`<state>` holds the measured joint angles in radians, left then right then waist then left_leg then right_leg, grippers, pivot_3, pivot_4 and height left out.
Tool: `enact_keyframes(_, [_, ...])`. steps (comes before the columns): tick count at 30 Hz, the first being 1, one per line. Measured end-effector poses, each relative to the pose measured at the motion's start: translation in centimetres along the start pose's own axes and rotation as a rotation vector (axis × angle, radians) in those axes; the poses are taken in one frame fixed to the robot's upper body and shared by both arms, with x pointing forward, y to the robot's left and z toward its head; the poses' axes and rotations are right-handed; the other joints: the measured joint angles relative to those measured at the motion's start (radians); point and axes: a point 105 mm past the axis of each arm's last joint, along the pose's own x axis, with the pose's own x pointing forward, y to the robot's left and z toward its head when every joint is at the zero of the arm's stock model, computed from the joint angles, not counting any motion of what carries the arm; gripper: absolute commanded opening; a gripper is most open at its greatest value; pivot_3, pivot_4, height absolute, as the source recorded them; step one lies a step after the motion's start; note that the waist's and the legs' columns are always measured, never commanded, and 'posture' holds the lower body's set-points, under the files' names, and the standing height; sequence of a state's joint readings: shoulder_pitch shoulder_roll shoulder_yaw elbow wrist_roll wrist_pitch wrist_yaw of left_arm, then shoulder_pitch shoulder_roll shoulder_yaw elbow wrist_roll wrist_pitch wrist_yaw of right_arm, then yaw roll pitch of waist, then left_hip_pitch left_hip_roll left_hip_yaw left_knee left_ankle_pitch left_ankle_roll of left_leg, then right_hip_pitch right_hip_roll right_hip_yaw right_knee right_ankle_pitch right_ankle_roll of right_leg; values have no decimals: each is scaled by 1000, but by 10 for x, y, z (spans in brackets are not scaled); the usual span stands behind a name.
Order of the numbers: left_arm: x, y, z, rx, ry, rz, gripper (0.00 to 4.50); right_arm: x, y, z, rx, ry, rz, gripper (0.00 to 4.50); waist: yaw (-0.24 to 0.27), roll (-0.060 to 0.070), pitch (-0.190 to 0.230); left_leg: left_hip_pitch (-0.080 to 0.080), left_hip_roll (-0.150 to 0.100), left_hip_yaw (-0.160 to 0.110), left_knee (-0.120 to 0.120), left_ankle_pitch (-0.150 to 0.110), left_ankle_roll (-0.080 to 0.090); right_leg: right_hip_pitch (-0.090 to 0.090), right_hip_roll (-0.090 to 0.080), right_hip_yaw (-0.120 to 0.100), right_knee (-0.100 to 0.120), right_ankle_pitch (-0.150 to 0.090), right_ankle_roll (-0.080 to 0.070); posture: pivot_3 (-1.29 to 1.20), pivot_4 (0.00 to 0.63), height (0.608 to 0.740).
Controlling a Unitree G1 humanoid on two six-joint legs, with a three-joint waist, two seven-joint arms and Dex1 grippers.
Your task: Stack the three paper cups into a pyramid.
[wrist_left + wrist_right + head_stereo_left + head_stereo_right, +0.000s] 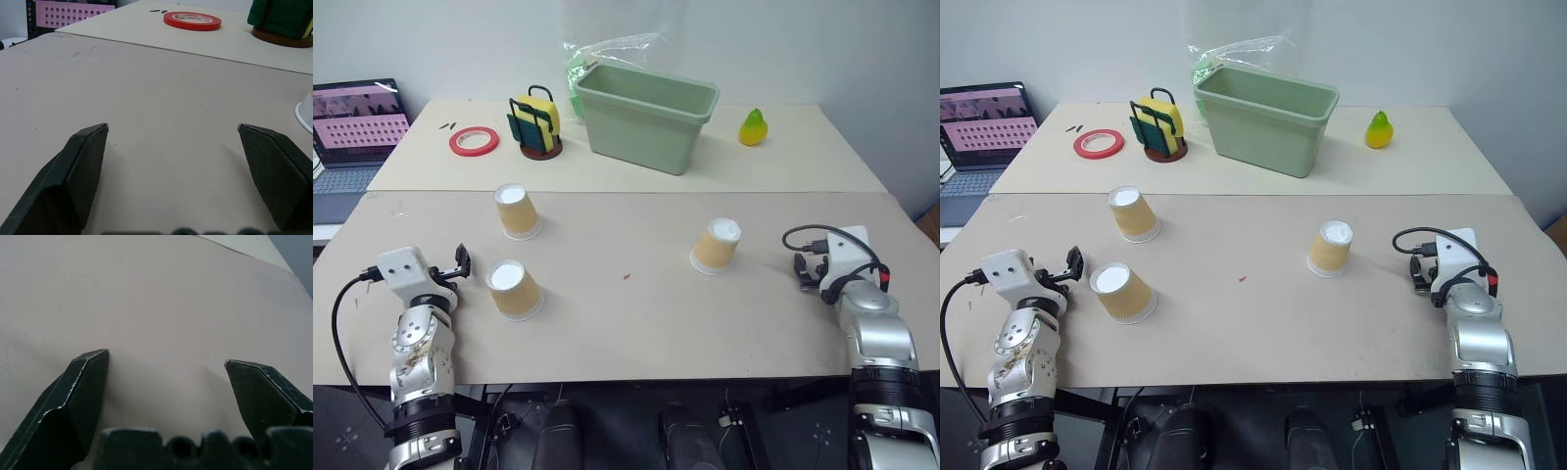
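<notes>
Next, I close my left gripper around the tan sides point(518, 297) of the nearest paper cup, in front of the back cup on the laptop's side.
Three paper cups stand upside down on the near table, white bases up. One cup point(518, 211) is at the back left and a second cup point(514, 290) sits nearer me. The third cup point(717, 245) is right of centre. My left gripper point(460, 262) hovers just left of the second cup, open and empty; in the left wrist view its fingers point(88, 161) spread wide over bare table, with a cup's rim point(305, 110) at the side. My right gripper point(800, 269) is to the right of the third cup, apart from it, and its fingers point(83, 387) are open over bare table.
On the far table stand a pale-green tub point(646, 113), a red tape roll point(474, 141), a sponge holder point(536, 124) and a toy pear point(753, 127). A laptop point(357, 127) sits off the left edge. A seam runs between the two tables.
</notes>
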<state>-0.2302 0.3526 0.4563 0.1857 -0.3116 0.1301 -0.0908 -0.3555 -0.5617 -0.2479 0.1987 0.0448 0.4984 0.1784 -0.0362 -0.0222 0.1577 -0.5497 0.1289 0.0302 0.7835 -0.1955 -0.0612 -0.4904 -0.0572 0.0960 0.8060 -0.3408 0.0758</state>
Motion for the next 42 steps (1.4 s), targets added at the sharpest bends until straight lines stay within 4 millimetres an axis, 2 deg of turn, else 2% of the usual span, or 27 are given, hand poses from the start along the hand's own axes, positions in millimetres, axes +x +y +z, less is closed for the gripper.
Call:
enact_keyframes(10, [-9, 6, 0, 34, 25, -52, 4500, 2, -3, 0, 78, -8, -8, 4467, -7, -1, 0, 0, 0, 0, 0, 0, 0, -1, 0, 0, 0, 0, 0, 0, 150, 656])
enact_keyframes(13, [-14, 8, 1, 35, 41, -75, 4500, 3, -9, 15, 198, -48, 13, 4467, -7, 0, 0, -3, 0, 0, 0, 0, 0, -3, 0, 0, 0, 0, 0, 0, 150, 656])
enact_keyframes(16, [-22, 8, 4, 47, 64, -149, 4500, -5, -15, 59, 292, -178, 114, 4467, -6, 1, 1, -5, 0, 0, -1, 0, 0, -4, 0, 0, 0, -1, 0, 0, 150, 656])
enact_keyframes(19, [-33, 11, 14, 96, 78, -246, 4500, -25, -19, 115, 292, -333, 281, 4467, -4, 2, 3, -5, 0, 0, -1, 0, 0, -5, 0, 0, 1, -1, -1, 0, 150, 656])
enact_keyframes(21, [-44, 23, 22, 147, 107, -303, 4500, -52, -8, 159, 255, -449, 489, 4467, -5, 2, 3, -5, 1, 0, -2, 0, 0, -5, 0, -1, 1, -2, -2, 0, 150, 656])
enact_keyframes(22, [-47, 27, 26, 163, 115, -315, 4500, -64, -2, 174, 229, -492, 567, 4467, -6, 2, 3, -5, 1, 0, -2, -1, 0, -5, 0, -1, 0, -5, -7, 0, 150, 656])
enact_keyframes(23, [-49, 30, 28, 167, 119, -322, 4500, -74, 2, 184, 207, -524, 620, 4467, -5, 2, 3, -5, 1, 0, -2, -1, 0, -5, 0, -1, 0, -5, -8, 0, 150, 656])
enact_keyframes(25, [-56, 32, 30, 185, 150, -374, 4500, -102, 29, 197, 125, -572, 842, 4467, -2, 1, 4, -4, 1, 0, -1, -1, 0, -5, -1, -1, 0, -6, -9, 0, 150, 656])
enact_keyframes(28, [-64, 37, 28, 212, 204, -423, 4500, -146, 72, 193, -42, -581, 1170, 4467, 3, 0, 4, -5, 1, 0, -2, -1, 0, -5, -1, -1, 0, -6, -9, 0, 150, 656])
enact_keyframes(30, [-73, 36, 28, 239, 245, -488, 4500, -175, 103, 173, -208, -527, 1377, 4467, 8, -1, 4, -5, 2, 0, -2, -1, -1, -6, -1, -1, -2, -6, -10, 0, 150, 656])
enact_keyframes(32, [-87, 27, 29, 274, 303, -605, 4500, -196, 139, 140, -346, -429, 1570, 4467, 8, -3, 4, -4, 2, 1, -2, -2, -1, -9, -2, -2, -3, -6, -11, 0, 150, 656])
enact_keyframes(34, [-97, 16, 31, 285, 327, -694, 4500, -202, 156, 124, -396, -385, 1643, 4467, 11, -4, 4, -4, 2, 2, -2, -2, -1, -10, -3, -2, -3, -5, -12, 0, 150, 656])
enact_keyframes(37, [-116, -4, 33, 307, 354, -833, 4500, -193, 171, 110, -449, -368, 1625, 4467, 20, -4, 4, -4, 2, 2, -1, -3, -3, -11, -2, -2, -3, -5, -12, 0, 150, 656])
enact_keyframes(42, [-119, -22, 44, 329, 320, -923, 4500, -176, 181, 101, -440, -348, 1577, 4467, 26, -4, 5, -5, 2, 2, -2, -2, -1, -11, -2, -2, -3, -5, -12, 0, 150, 656])
